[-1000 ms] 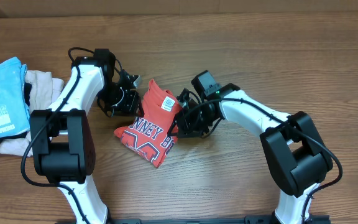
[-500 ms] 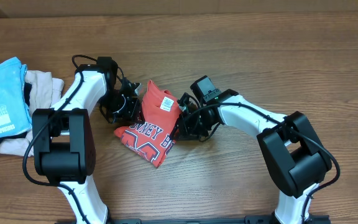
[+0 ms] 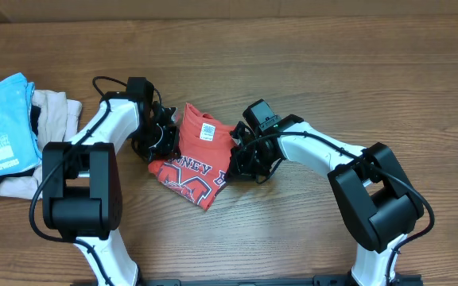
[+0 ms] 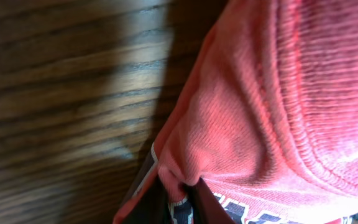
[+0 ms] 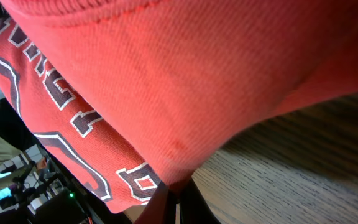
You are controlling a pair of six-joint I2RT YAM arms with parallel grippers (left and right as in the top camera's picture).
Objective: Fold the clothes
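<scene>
My left gripper is pinching just the side edge of the T-shirt, so it should grab the T-shirt near the neck label (image 3: 207, 131) before it carries it to the pile.
The coral-red T-shirt (image 3: 196, 156) with white-and-dark lettering lies bunched at the table's middle, a white neck label on top. My left gripper (image 3: 162, 143) is shut on its left edge; the left wrist view shows a pinch of red fabric (image 4: 229, 124) between the dark fingers (image 4: 178, 200). My right gripper (image 3: 235, 159) is shut on its right edge; the right wrist view shows the cloth (image 5: 166, 93) hanging from the closed fingers (image 5: 176, 196). A light blue printed tee (image 3: 2, 123) lies on a beige garment (image 3: 50, 119) at the far left.
The wooden table (image 3: 332, 71) stretches behind and to the right of the arms. The pile of blue and beige clothes sits at the left edge. The arm bases stand at the front edge.
Both grippers have moved slightly with the red shirt; its upper part has spread wider and flatter, and the label has shifted left.
</scene>
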